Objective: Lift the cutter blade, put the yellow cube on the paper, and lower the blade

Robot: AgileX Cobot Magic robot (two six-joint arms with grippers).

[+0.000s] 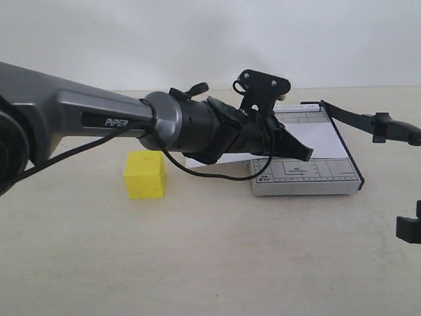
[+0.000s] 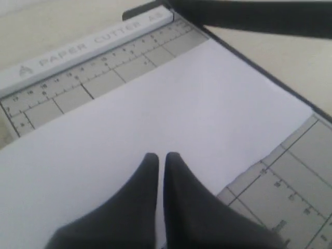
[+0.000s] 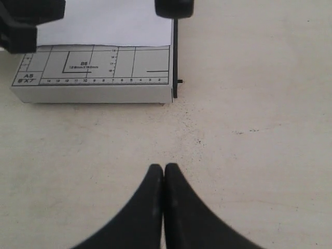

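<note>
I'll next close my left gripper on the opposite sides of the yellow cube [image 1: 145, 173] to put it onto the white paper.
The yellow cube [image 1: 145, 174] rests on the table left of the grey cutter board [image 1: 306, 179]. The white paper [image 1: 323, 138] lies across the board and sticks out past its left side. The cutter blade [image 1: 368, 122] stands raised, slanting up from its far hinge toward the right, with nothing holding it. My left gripper [image 1: 306, 153] reaches across over the board, shut and empty. In the left wrist view the left gripper [image 2: 161, 155] presses on the paper [image 2: 181, 104]. My right gripper [image 3: 164, 167] is shut and empty over bare table, in front of the board [image 3: 93, 83].
The left arm's grey forearm [image 1: 79, 115] and its cable pass above and behind the cube. The right gripper's body [image 1: 409, 229] shows at the right edge of the exterior view. A white wall closes off the back of the beige table [image 1: 197, 257].
</note>
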